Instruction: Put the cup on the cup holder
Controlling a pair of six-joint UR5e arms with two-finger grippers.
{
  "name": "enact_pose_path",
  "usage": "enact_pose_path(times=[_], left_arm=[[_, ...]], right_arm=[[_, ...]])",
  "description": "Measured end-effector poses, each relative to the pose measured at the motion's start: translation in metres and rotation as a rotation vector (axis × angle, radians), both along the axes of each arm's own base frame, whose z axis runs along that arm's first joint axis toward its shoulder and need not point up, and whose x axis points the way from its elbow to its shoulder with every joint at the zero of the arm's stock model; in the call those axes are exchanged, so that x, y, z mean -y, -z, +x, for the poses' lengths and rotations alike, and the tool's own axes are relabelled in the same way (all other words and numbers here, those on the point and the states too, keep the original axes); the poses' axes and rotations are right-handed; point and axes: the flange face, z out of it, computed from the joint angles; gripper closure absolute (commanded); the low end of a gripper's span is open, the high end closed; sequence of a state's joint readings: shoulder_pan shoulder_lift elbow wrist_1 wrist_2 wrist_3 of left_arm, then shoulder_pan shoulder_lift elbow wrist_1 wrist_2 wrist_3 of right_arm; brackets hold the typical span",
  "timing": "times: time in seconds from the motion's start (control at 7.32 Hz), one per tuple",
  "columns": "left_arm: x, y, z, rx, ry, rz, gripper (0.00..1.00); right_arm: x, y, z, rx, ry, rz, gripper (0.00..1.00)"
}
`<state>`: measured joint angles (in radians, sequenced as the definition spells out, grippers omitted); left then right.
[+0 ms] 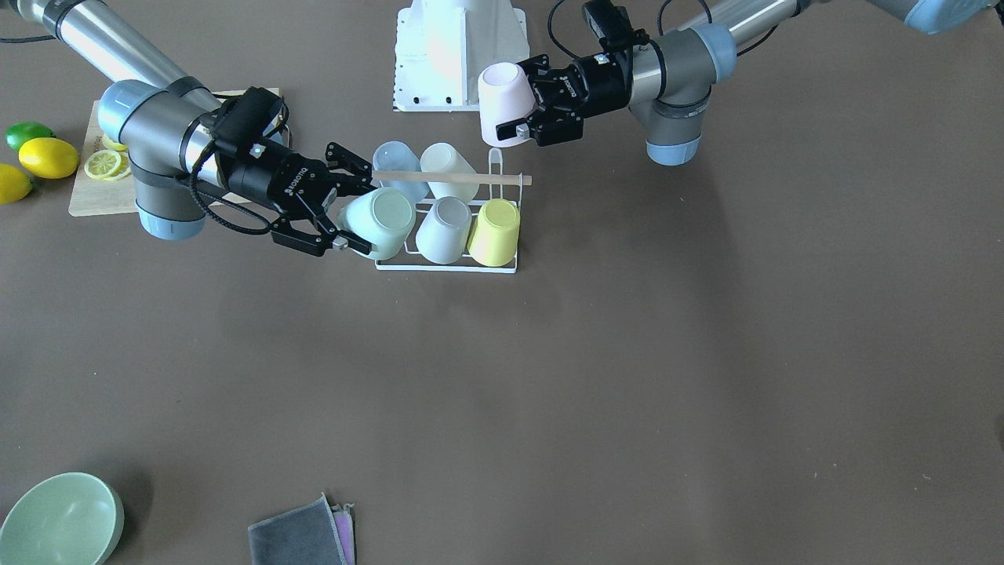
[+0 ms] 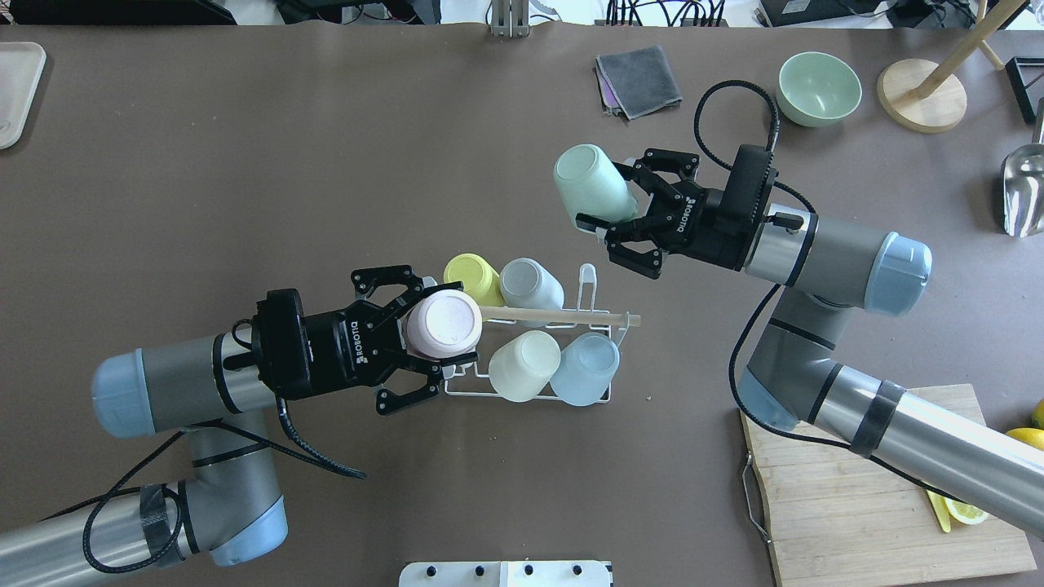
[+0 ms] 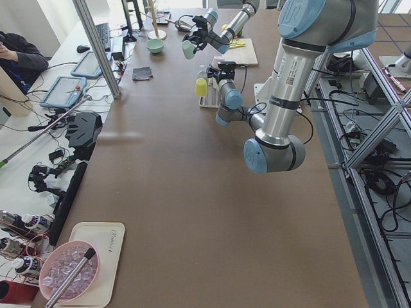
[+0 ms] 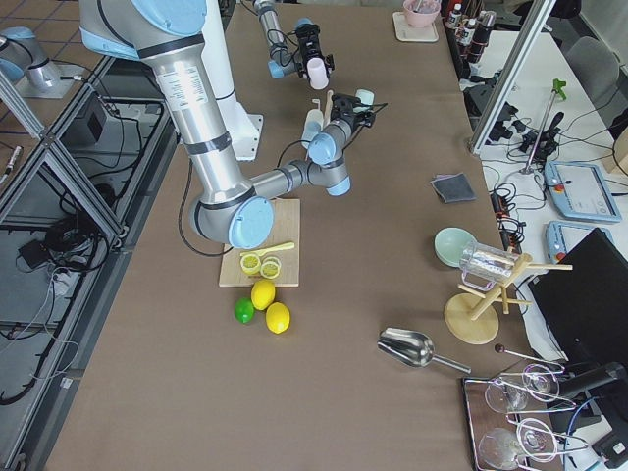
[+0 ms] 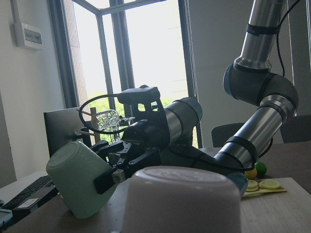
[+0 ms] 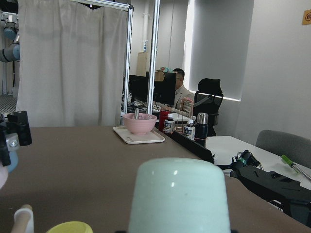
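Note:
The pink cup, now held at the rack's end, will be let go by my left gripper in the empty slot (image 1: 496, 173) next to the cream cup, across from the yellow cup.
The cup holder (image 2: 522, 397) is a white wire rack with a wooden rod (image 2: 563, 315) across the top. It stands mid-table and carries a yellow cup (image 2: 471, 275), a grey cup (image 2: 530, 283), a cream cup (image 2: 524, 365) and a light-blue cup (image 2: 585, 368). My left gripper (image 2: 457, 322) is shut on a pink cup (image 2: 444, 326), bottom outward, at the rack's left end. It also shows in the front view (image 1: 514, 102). My right gripper (image 2: 599, 196) is shut on a mint-green cup (image 2: 591, 189), held in the air by the rack; it also shows in the front view (image 1: 369, 212).
A wooden cutting board (image 2: 881, 489) with lemon slices lies near the right arm's base, with lemons beside it (image 1: 47, 157). A green bowl (image 2: 818, 86), a grey cloth (image 2: 640, 77), a wooden stand (image 2: 922, 94) and a metal scoop (image 2: 1024, 191) sit along the far side.

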<state>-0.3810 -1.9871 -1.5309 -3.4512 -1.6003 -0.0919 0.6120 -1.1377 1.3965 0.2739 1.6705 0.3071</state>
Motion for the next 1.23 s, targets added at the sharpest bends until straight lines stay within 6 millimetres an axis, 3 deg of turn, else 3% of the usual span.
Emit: enact_pose_path(times=[0.55, 1.23], left_arm=[[-0.005, -0.009, 0.027, 0.037, -0.002, 0.007, 1.00], [-0.001, -0.010, 0.040, 0.044, 0.031, -0.027, 1.00]], right_arm=[[-0.038, -0.010, -0.018, -0.024, 0.019, 0.013, 1.00], [-0.049, -0.024, -0.025, -0.045, 0.032, -0.001, 1.00]])
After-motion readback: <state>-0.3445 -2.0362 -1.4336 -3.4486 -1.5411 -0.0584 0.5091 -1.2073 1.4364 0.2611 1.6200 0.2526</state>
